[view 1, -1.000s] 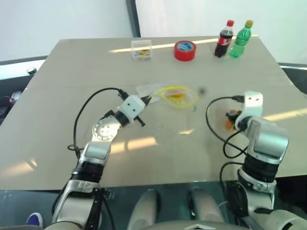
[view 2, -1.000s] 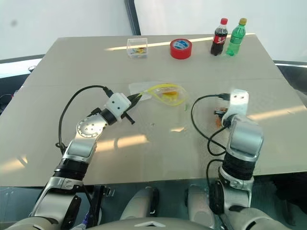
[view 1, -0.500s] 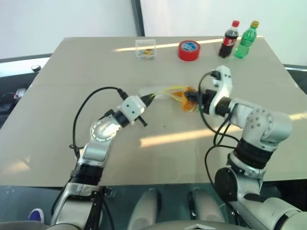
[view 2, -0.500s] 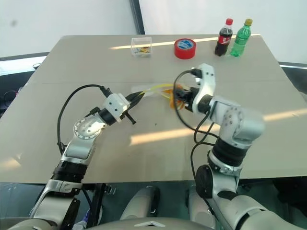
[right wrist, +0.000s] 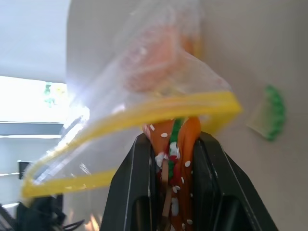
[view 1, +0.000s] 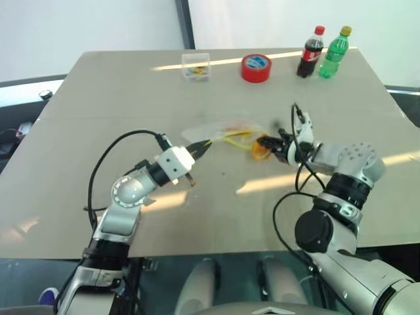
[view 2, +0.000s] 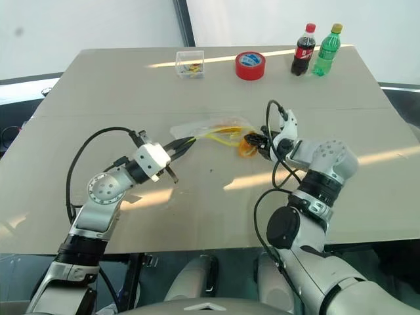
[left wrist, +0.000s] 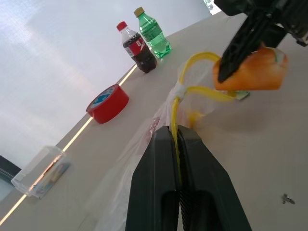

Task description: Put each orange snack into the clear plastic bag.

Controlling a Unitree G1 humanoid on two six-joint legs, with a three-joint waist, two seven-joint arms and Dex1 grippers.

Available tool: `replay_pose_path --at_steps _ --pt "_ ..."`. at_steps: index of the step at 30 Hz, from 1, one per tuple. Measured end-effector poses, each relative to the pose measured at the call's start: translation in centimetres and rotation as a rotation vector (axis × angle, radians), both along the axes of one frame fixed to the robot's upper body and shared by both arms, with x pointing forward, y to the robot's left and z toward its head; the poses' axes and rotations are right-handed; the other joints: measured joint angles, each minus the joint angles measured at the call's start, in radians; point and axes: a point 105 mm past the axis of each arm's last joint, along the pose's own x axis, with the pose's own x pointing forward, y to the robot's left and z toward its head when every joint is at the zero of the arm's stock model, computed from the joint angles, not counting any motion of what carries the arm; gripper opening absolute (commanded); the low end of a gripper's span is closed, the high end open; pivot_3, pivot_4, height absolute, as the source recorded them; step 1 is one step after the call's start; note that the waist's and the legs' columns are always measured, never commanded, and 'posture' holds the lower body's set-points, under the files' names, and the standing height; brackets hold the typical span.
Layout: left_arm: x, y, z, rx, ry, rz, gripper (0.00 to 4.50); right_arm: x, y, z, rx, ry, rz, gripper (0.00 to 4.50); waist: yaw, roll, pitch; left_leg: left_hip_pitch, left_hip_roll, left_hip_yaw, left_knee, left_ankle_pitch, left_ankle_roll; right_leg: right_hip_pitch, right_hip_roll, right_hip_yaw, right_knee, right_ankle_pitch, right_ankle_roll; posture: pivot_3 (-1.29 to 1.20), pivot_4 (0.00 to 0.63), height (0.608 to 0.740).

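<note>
I will use my right gripper to release the orange snack inside the clear plastic bag [view 1: 231, 133] [right wrist: 144, 82], just a little past the bag's open yellow rim.
My left gripper [view 1: 202, 148] is shut on the yellow seal strip of the clear plastic bag [view 1: 220, 130] and holds its mouth up off the table, as the left wrist view also shows [left wrist: 176, 132]. My right gripper [view 1: 264, 142] is shut on an orange snack [view 1: 257, 152] with a speckled top, seen between the fingers in the right wrist view [right wrist: 179, 140]. That snack sits right at the bag's open yellow rim [right wrist: 159, 113]. A blurred orange shape [right wrist: 154, 57] shows through the film deeper inside the bag.
At the table's far edge stand a small clear box [view 1: 195, 67], a red tape roll [view 1: 255, 67], a cola bottle [view 1: 310, 52] and a green bottle [view 1: 331, 52]. A small green scrap [right wrist: 269, 113] lies on the table beside the bag.
My right gripper has carried the orange snack from the table's right side leftward to the bag's mouth and rolled over. My left gripper has drawn back slightly, still pinching the seal.
</note>
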Motion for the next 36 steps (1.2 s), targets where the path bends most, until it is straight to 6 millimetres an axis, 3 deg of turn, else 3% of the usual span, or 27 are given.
replay_pose_path --at_steps 4,9,16,21,25,28,33,36 --pt "-0.8 -0.2 -1.0 0.057 0.033 -0.048 0.0 0.8 1.0 2.3 0.107 -0.009 0.012 0.83 0.001 0.0 0.0 0.0 0.0 0.0 0.0 0.0 0.0 0.0 0.0 0.0 0.0 0.0 0.0 0.0 0.15 0.74" --pt "-0.9 -0.3 -1.1 0.06 0.039 -0.058 0.0 0.9 1.0 1.9 0.15 0.029 0.007 0.83 0.004 0.0 0.0 -0.001 0.0 0.0 0.0 0.0 0.0 0.0 0.0 0.0 -0.001 0.0 0.0 0.0 0.15 0.74" --pt "-1.0 -0.8 -0.5 0.018 0.044 -0.066 0.0 2.6 -0.4 2.1 0.148 0.017 -0.154 0.83 -0.002 0.0 0.0 0.0 0.0 0.001 0.0 0.0 0.0 0.0 0.0 0.0 -0.001 0.0 0.0 0.0 0.15 0.74" --pt "-0.9 -1.1 -0.3 -0.017 0.054 -0.051 0.0 3.5 1.0 2.7 0.086 -0.016 -0.168 0.83 -0.016 0.0 0.0 0.0 0.0 0.001 0.0 0.0 0.0 0.0 0.001 0.0 -0.001 0.0 0.0 0.0 0.15 0.74" --pt "-0.8 -1.1 -0.2 -0.026 0.057 -0.046 0.0 3.3 3.2 2.9 0.039 -0.038 -0.088 0.83 -0.024 0.0 0.0 0.0 0.0 0.001 0.0 0.0 0.0 0.0 0.001 0.0 0.0 0.0 0.0 0.0 0.15 0.74" --pt "-0.7 -1.1 -0.2 -0.031 0.052 -0.036 0.0 3.0 4.7 3.0 0.011 -0.059 -0.032 1.88 -0.024 0.0 0.0 0.0 0.0 0.001 0.0 0.0 0.0 0.0 0.001 0.0 -0.001 0.0 0.0 0.0 0.15 0.74" --pt "-0.3 -1.1 0.3 -0.047 0.041 -0.014 0.0 2.1 7.1 2.6 -0.106 -0.11 0.065 4.36 -0.024 0.0 0.0 0.0 0.0 0.001 0.0 0.0 0.0 0.0 0.001 0.0 -0.001 0.0 0.0 0.0 0.15 0.74" --pt "0.0 -0.9 0.2 -0.049 0.048 0.013 0.0 1.3 7.3 1.7 -0.183 -0.19 0.075 4.36 -0.022 0.0 0.0 0.0 0.001 -0.001 0.0 0.0 0.0 0.001 0.001 -0.001 -0.002 0.0 0.0 0.0 0.15 0.74"
